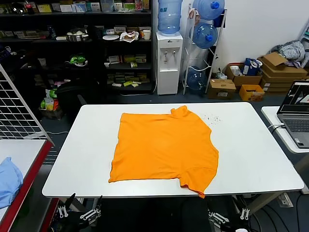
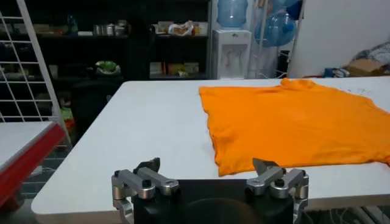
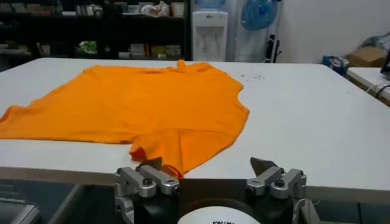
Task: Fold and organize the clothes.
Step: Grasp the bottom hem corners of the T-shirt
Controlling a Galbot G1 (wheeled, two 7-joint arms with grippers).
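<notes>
Next, my right gripper should go to the near sleeve's pointed corner (image 1: 202, 193) (image 3: 178, 170) on the orange T-shirt, at the table's near edge, and close there.
The bright orange T-shirt (image 1: 164, 147) lies spread flat on the white table (image 1: 251, 150), plain side up, collar toward the right, one sleeve hanging slightly over the near edge. It also shows in the left wrist view (image 2: 292, 125) and the right wrist view (image 3: 146, 106). My left gripper (image 1: 79, 210) sits below the table's near edge at the left, open and empty (image 2: 208, 167). My right gripper (image 1: 227, 216) sits below the near edge at the right, open and empty (image 3: 207, 166), just before the shirt's near sleeve.
A light blue cloth (image 1: 8, 181) lies on a red-edged side table (image 1: 29, 150) at the left. A wire rack (image 1: 14, 108) stands behind it. A laptop (image 1: 297, 111) sits on a table at the right. Shelves, a water dispenser (image 1: 169, 60) and boxes stand behind.
</notes>
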